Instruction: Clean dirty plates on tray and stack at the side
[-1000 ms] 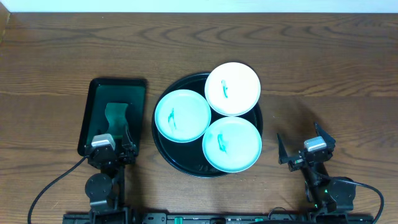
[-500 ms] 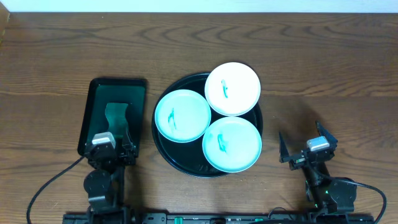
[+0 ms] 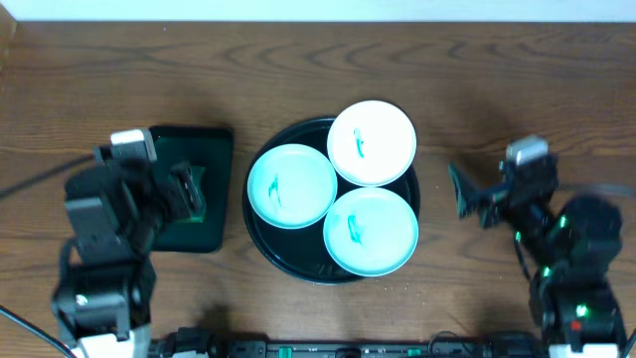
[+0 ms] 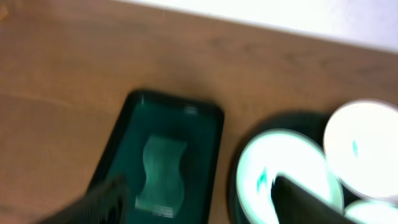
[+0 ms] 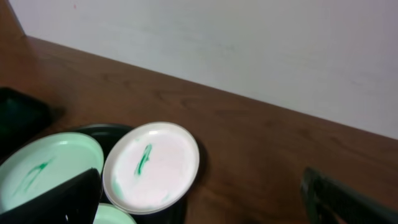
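Observation:
Next, my left gripper goes to the narrow middle (image 3: 198, 195) (image 4: 164, 175) of the pale green sponge in the rectangular tray and closes there.
Three small round plates lie on the round black tray (image 3: 298, 272): a mint one at the left (image 3: 291, 185), a whiter one at the far side (image 3: 372, 141) overhanging the rim, a mint one at the front (image 3: 371, 231). Each has a small teal smear. My left gripper (image 3: 187, 194) is open and empty, hovering over the dark green rectangular tray (image 3: 214, 144) left of the plates. My right gripper (image 3: 482, 194) is open and empty, right of the black tray. The right wrist view shows the whiter plate (image 5: 152, 165) between my fingers.
A pale green wavy sponge (image 4: 161, 174) lies in the green rectangular tray (image 4: 214, 124). The left wrist view is blurred and shows the left plate (image 4: 280, 168) past that tray. A white wall borders the table's far edge (image 5: 249, 50).
Both arms have lifted from the front edge and swung farther onto the table, the left over the green tray, the right beside the black tray. The plates have not moved.

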Action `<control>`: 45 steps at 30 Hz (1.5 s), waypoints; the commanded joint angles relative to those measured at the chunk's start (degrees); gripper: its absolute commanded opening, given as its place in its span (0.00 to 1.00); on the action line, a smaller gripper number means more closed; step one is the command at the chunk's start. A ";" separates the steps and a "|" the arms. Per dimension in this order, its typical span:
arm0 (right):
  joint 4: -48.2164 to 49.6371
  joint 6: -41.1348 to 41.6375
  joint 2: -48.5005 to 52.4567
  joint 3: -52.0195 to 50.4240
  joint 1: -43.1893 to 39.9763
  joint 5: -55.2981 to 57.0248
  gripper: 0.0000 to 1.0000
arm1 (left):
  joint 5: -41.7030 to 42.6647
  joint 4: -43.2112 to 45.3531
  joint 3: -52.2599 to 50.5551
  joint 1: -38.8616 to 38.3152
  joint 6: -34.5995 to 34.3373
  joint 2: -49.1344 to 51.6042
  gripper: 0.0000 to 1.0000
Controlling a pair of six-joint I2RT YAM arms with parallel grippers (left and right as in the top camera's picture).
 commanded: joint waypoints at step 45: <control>-31.98 42.49 76.06 51.58 33.73 15.21 0.39 | -10.84 -15.98 15.76 -0.07 -9.40 36.09 0.73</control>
